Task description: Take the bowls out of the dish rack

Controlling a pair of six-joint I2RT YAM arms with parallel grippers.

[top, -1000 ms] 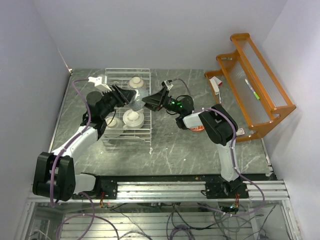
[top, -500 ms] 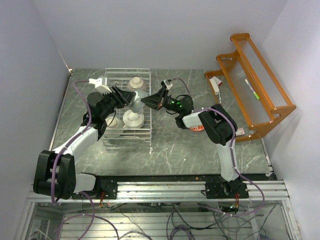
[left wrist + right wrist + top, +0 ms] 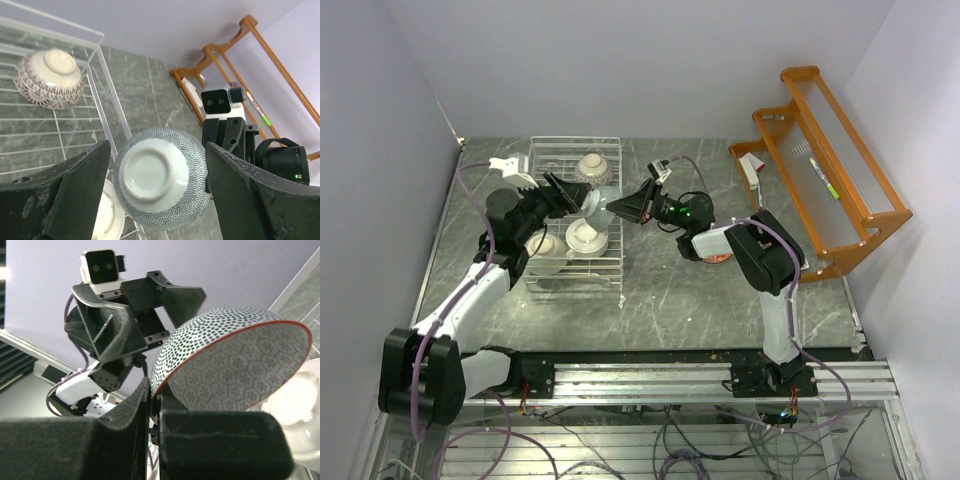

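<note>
The robot's right gripper should set the blue-dotted bowl down inside the reddish-brown bowl (image 3: 713, 246) on the table. The blue-dotted bowl now hangs over the dish rack.
A blue-dotted bowl (image 3: 598, 203) hangs in the air over the right edge of the white wire dish rack (image 3: 575, 145). My right gripper (image 3: 617, 208) is shut on its rim, pinching the wall (image 3: 235, 360) between the fingers (image 3: 157, 390). My left gripper (image 3: 157, 150) stands open around the bowl's underside (image 3: 162, 177), with a gap at the left finger. A brown-patterned bowl (image 3: 48, 78) lies upside down at the rack's far end. A cream bowl (image 3: 586, 237) and a pale one (image 3: 545, 245) sit lower in the rack.
A reddish-brown bowl (image 3: 717, 258) rests on the table under my right arm. An orange wooden shelf rack (image 3: 830, 170) stands at the far right, against the wall. The table is dark marbled stone.
My right gripper has shut on the dotted bowl's rim. My left gripper has opened off the bowl and drawn back a little to the left.
</note>
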